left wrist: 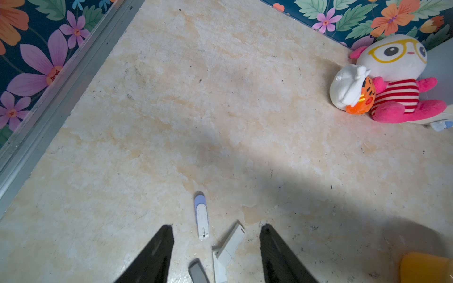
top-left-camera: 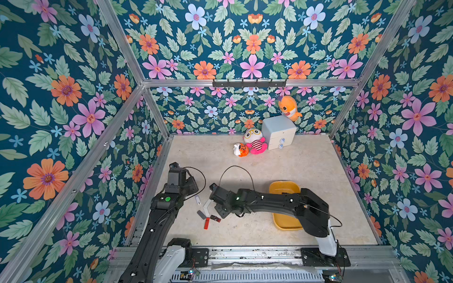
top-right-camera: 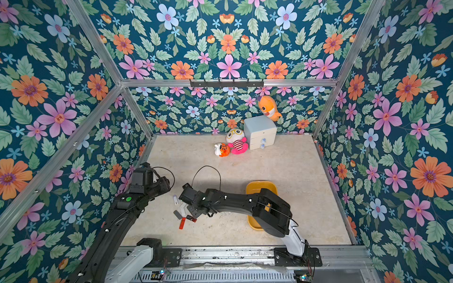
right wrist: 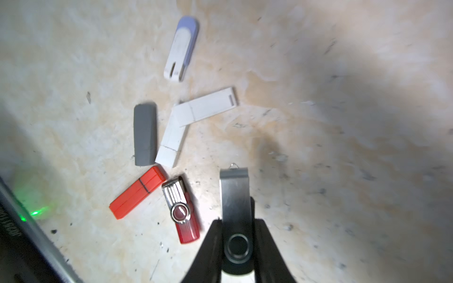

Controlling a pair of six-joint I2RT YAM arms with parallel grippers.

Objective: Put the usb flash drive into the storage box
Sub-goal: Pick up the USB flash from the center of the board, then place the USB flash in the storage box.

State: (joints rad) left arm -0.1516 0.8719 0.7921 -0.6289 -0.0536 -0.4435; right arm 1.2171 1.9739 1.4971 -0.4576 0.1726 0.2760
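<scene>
The black usb flash drive will be put down by my right gripper, which will let go of it in the far half of the yellow storage box (top-left-camera: 287, 197).
My right gripper (right wrist: 237, 221) is shut on a black usb flash drive (right wrist: 235, 196) with a grey metal swivel cover; its two fingers press the drive's sides. Just beside it several other drives lie loose on the table: a red swivel one (right wrist: 182, 213), an orange-red one (right wrist: 137, 192), a grey one (right wrist: 145, 134), two white ones (right wrist: 206, 105) and a white-lavender one (right wrist: 181, 49). My left gripper (left wrist: 217, 226) stands open above the white drives (left wrist: 230, 242), holding nothing. The yellow storage box (top-left-camera: 284, 188) sits to the right, partly hidden under my right arm.
At the back stand a pale drawer cabinet (top-left-camera: 279, 133) with an orange plush (top-left-camera: 289, 107) on top, a white-and-pink plush (top-left-camera: 255, 143) and a small tiger toy (top-left-camera: 241, 150). Flowered walls with metal rails enclose the table on three sides.
</scene>
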